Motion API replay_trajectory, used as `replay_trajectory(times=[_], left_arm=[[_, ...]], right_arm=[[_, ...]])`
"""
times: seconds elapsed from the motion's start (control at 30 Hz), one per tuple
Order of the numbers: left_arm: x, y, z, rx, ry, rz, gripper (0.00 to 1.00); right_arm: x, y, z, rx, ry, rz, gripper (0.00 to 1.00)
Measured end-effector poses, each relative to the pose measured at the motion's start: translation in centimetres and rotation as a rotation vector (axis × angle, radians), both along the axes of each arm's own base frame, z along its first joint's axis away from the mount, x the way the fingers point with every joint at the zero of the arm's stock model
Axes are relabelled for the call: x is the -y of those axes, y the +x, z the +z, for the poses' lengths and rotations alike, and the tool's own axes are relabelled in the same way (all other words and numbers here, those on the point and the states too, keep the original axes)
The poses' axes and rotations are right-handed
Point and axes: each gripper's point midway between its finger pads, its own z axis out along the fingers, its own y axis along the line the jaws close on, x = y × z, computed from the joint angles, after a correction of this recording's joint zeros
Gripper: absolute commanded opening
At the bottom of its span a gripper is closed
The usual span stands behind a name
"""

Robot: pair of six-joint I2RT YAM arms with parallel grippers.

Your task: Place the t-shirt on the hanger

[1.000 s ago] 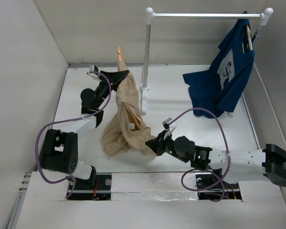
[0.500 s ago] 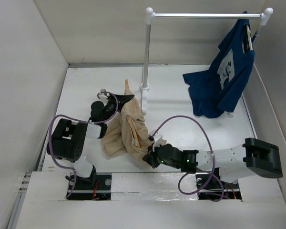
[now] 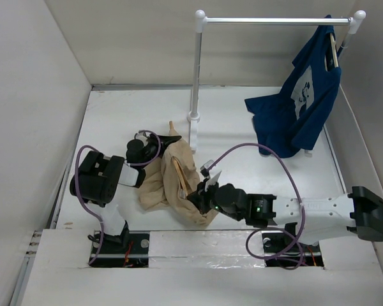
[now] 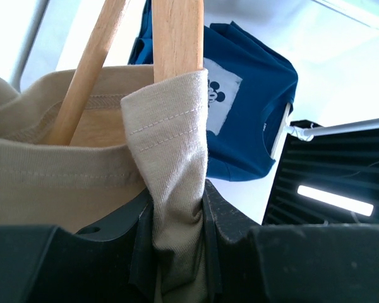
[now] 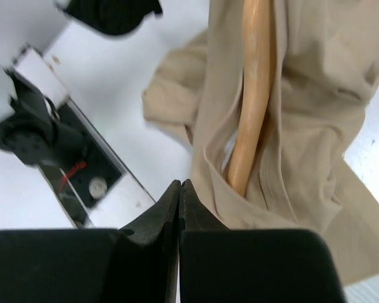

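Observation:
My left gripper is at the hanger's far end point(image 3: 177, 132), beside the white clothes rail's base. It will let go of the tan t-shirt's fold over that end.
The tan t-shirt point(image 3: 169, 185) lies bunched on the table left of centre, with the wooden hanger point(image 3: 178, 173) pushed inside it; one hanger end point(image 3: 172, 127) sticks out at the far side. My left gripper point(image 3: 168, 136) is shut on a fold of the t-shirt point(image 4: 170, 145) next to the hanger's bar point(image 4: 177, 38). My right gripper point(image 3: 195, 200) is at the shirt's near right edge, jaws shut together with nothing between them point(image 5: 180, 186). The right wrist view shows the hanger's arm point(image 5: 252, 95) inside the shirt's opening point(image 5: 316, 126). The hook is hidden.
A white clothes rail point(image 3: 195, 70) stands at the back centre, its base just beyond the shirt. A dark blue printed t-shirt point(image 3: 297, 105) hangs from its right end down to the table. Walls close in left, right and back.
My left gripper has come down and nearer with the shirt and hanger, so the shirt now lies low in a heap. My right gripper has shifted left along the shirt's near edge.

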Motion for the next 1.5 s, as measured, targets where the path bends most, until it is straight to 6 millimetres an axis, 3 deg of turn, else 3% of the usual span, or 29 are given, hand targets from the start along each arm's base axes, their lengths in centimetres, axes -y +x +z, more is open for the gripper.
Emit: replay_trajectory(times=[0.13,0.3,0.4,0.63,0.8,0.87,1.17,1.5], left_arm=[[-0.3,-0.7,0.8,0.032,0.008,0.008,0.0],[-0.6,-1.2,1.7,0.065,0.012,0.015,0.0],[-0.7,-1.3,1.9,0.076,0.017,0.018,0.0],[-0.7,-1.5,1.9,0.083,0.022,0.02,0.0],[-0.7,-1.5,2.0,0.084,0.023,0.02,0.0],[-0.7,-1.5,1.9,0.084,0.023,0.02,0.0],[-0.5,-1.6,1.8,0.083,0.031,0.016,0.0],[-0.6,-1.6,1.7,0.083,0.033,0.019,0.0]], right_arm=[[-0.8,1.6,1.3,0.035,0.008,-0.064,0.01],[-2.9,4.7,-1.1,0.04,-0.091,-0.155,0.2],[-3.3,5.7,-2.3,0.04,-0.13,-0.197,0.22],[-3.0,6.1,-2.5,0.038,-0.132,-0.246,0.13],[-1.9,5.9,-1.7,0.029,-0.098,-0.263,0.32],[-1.6,5.9,-1.5,0.026,-0.087,-0.271,0.33],[-1.5,6.0,-3.5,0.007,-0.118,-0.292,0.23],[-1.3,6.3,-4.5,-0.001,-0.134,-0.33,0.33]])
